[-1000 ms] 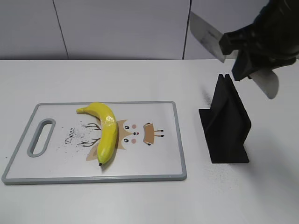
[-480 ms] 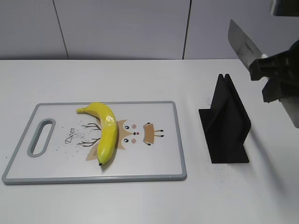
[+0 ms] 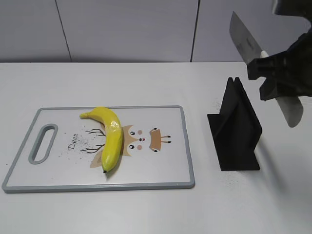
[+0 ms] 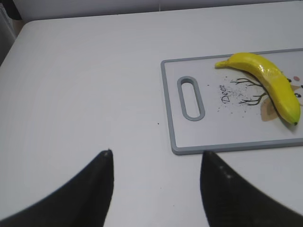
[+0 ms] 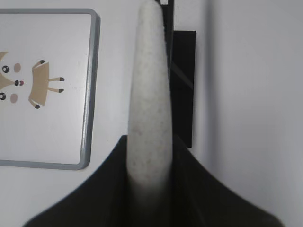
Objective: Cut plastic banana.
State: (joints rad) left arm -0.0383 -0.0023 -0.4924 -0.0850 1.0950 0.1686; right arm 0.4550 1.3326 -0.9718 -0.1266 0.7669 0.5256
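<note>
I will set the knife down with my right gripper in the slot of the black knife stand (image 3: 249, 110) (image 5: 169, 54), with the knife's handle sloping toward the front.
The plastic banana (image 3: 111, 136) lies on the white cutting board (image 3: 187, 146), across the deer drawing, stem toward the back; it also shows in the left wrist view (image 4: 265, 80). My right gripper (image 3: 280, 80) is shut on the speckled white handle of a knife (image 5: 149, 94) and holds it in the air above the black knife stand (image 3: 236, 126), blade (image 3: 246, 39) pointing up and left. My left gripper (image 4: 156, 156) is open and empty over bare table, left of the board's handle end (image 4: 168, 118). It is out of the exterior view.
The black knife stand also shows under the knife in the right wrist view (image 5: 182, 85), right of the board's grey rim (image 5: 90, 94). The board has a slot handle (image 3: 43, 142) at its left end. A grey wall lies behind the white table.
My right gripper carried the knife to the right, then back a little to the left. It stays above the stand, the blade still raised. Banana and board have not moved.
</note>
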